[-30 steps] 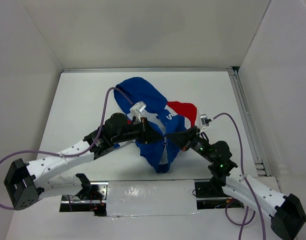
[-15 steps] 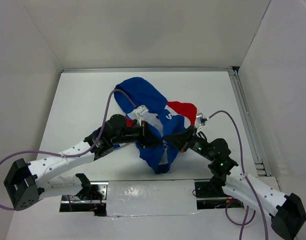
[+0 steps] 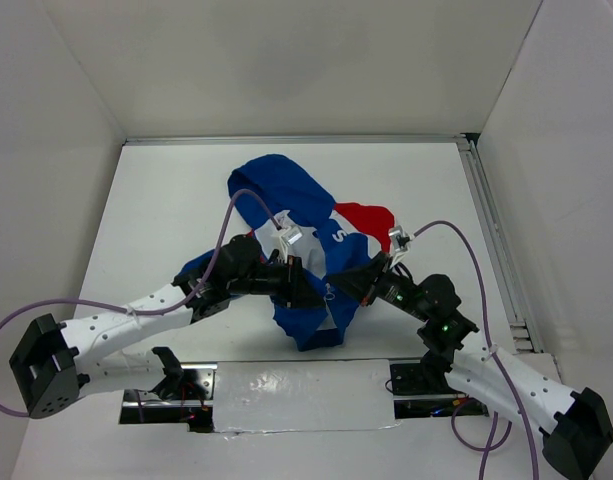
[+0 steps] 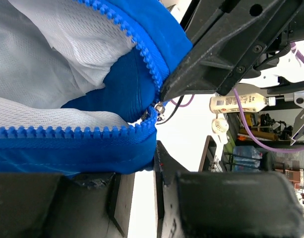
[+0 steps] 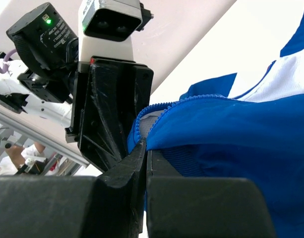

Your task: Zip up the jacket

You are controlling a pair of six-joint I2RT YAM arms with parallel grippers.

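Note:
Next, my left gripper lets go of the hem it pinches below the metal slider and pinches the teeth's end [image 4: 151, 119] beside the slider, while my right gripper stays closed.
The blue jacket [image 3: 286, 195], with red and white panels, lies crumpled in the middle of the white table, its lower front lifted between my two grippers. My left gripper [image 3: 308, 288] grips the blue hem beside the zipper teeth. In the left wrist view [image 4: 142, 163] the fabric sits between its fingertips, and the metal zipper slider [image 4: 154, 111] hangs where the two rows of teeth meet. My right gripper [image 3: 342, 283] faces it, jaws pressed tight on the other blue zipper edge [image 5: 146, 148]. The white mesh lining [image 4: 47, 44] shows inside.
White walls enclose the table on three sides. A metal rail [image 3: 491, 240] runs along the right edge. A silver taped panel [image 3: 301, 395] lies between the arm bases at the near edge. Purple cables [image 3: 231, 205] loop over both arms.
My left gripper has moved a little toward the near edge, with the jacket's lower front held between both grippers. The left wrist has shifted right and the fabric has bunched up more.

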